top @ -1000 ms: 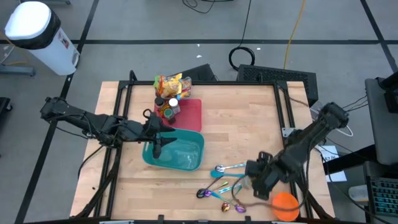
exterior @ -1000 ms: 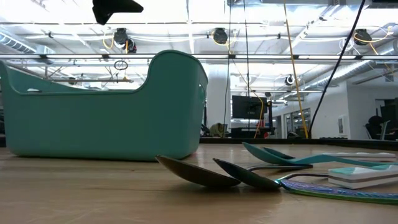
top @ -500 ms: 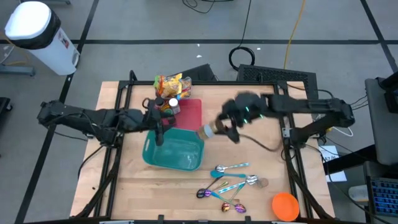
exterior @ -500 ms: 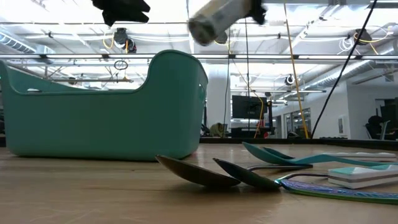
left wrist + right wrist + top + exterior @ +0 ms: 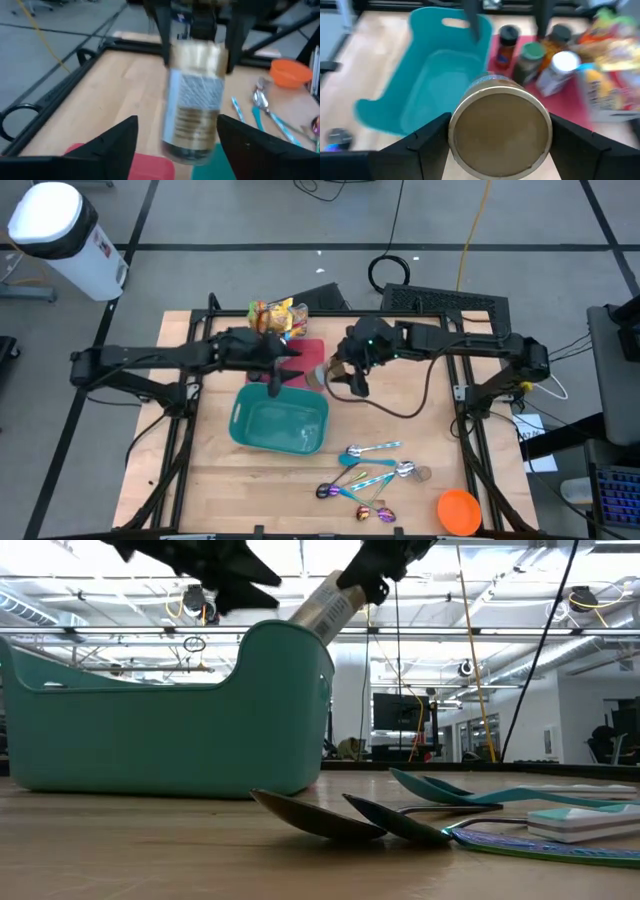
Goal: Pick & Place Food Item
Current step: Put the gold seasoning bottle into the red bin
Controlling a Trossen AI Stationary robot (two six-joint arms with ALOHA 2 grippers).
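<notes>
The robot's right gripper holds the jar end-on by its gold lid, so the left gripper needs to take the jar's lower end (image 5: 315, 379) before the right gripper takes the jar's side.
A jar (image 5: 322, 373) with a gold lid and a silver label hangs in my right gripper (image 5: 338, 370), over the far right corner of the teal bin (image 5: 280, 420). In the low view the jar (image 5: 325, 605) slants, lower end down, just above the bin's rim (image 5: 290, 635). My left gripper (image 5: 281, 376) is open and faces the jar from the table's left. In the left wrist view its fingers (image 5: 122, 137) stand on either side of the jar's lower end (image 5: 192, 135); I cannot tell whether they touch it. My right gripper pinches the jar at its gold lid end (image 5: 197, 57) between its two fingers (image 5: 165, 35), one on each side. The fingers come from the table's right, slanting down, and lie along the jar; the lid (image 5: 500, 127) faces the wrist. The jar is lifted clear and tilted.
A red tray (image 5: 312, 352) behind the bin holds several spice bottles (image 5: 268, 352), with snack bags (image 5: 275, 315) at its far end. Spoons (image 5: 365, 470) lie near the front edge, and an orange bowl (image 5: 458, 510) sits at the near right corner.
My right gripper has gone from the near right, by the orange bowl, up and toward the far left with the jar, to the bin's far right corner, the jar tipping lower end down. My left gripper has gone right and toward the jar.
</notes>
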